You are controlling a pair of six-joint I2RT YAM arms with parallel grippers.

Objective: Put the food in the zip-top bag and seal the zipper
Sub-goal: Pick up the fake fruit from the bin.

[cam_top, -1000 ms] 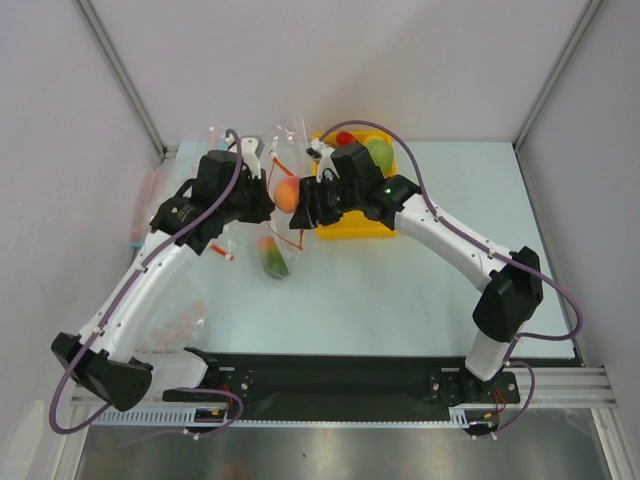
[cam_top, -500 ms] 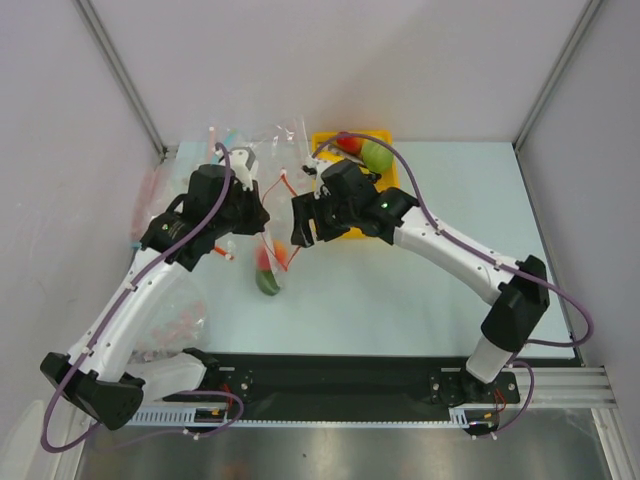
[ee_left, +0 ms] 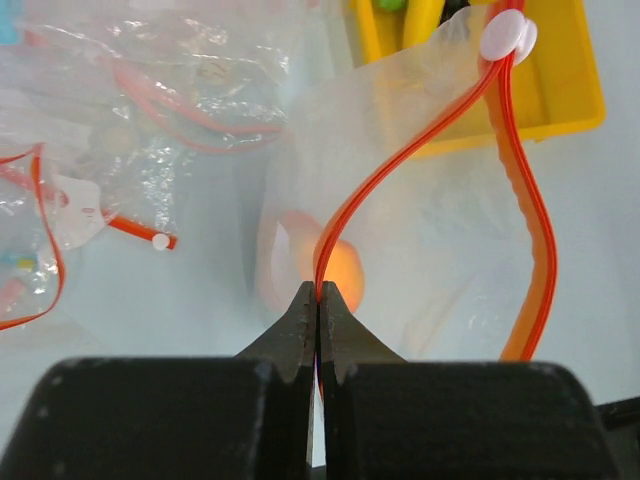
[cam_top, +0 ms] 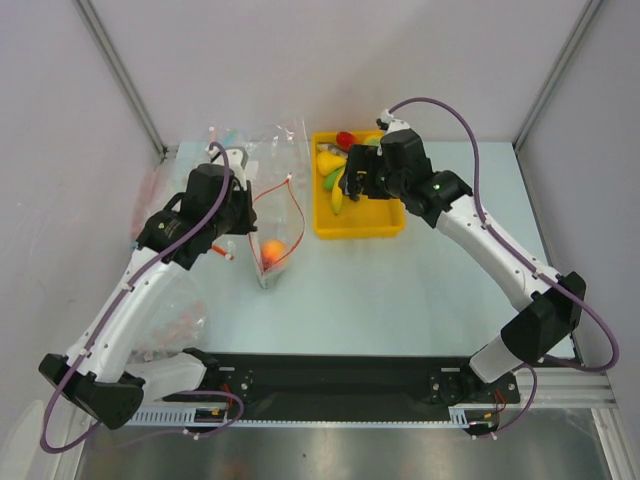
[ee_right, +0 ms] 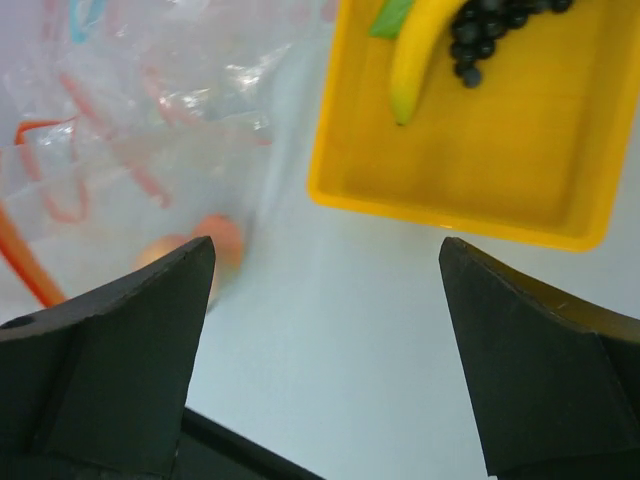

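Note:
The yellow banana is beside the black grape bunch. My right gripper goes there next and closes on the banana's middle (cam_top: 339,183).
The clear zip-top bag (cam_top: 283,225) hangs open left of the yellow tray, and my left gripper (cam_top: 248,198) is shut on its red zipper (ee_left: 400,150). The jaws pinch the strip at their tips (ee_left: 318,296). An orange-pink peach (ee_left: 341,266) lies inside the bag (ee_right: 130,170), low down (cam_top: 270,250). My right gripper (cam_top: 344,182) hovers over the tray's right part, open and empty (ee_right: 325,300). A yellow banana (ee_right: 420,55) and a black grape bunch (ee_right: 492,28) lie in the tray.
The yellow tray (cam_top: 362,222) stands at the back centre. Other clear pouches (ee_left: 150,80) with red strips lie crumpled behind and left of the bag. The zipper's white slider (ee_left: 507,35) sits at the far end, over the tray's edge.
The right gripper held the peach over the bag's mouth, then opened; the peach now lies in the bag. The right arm has swung back right over the tray. The left grip is unchanged.

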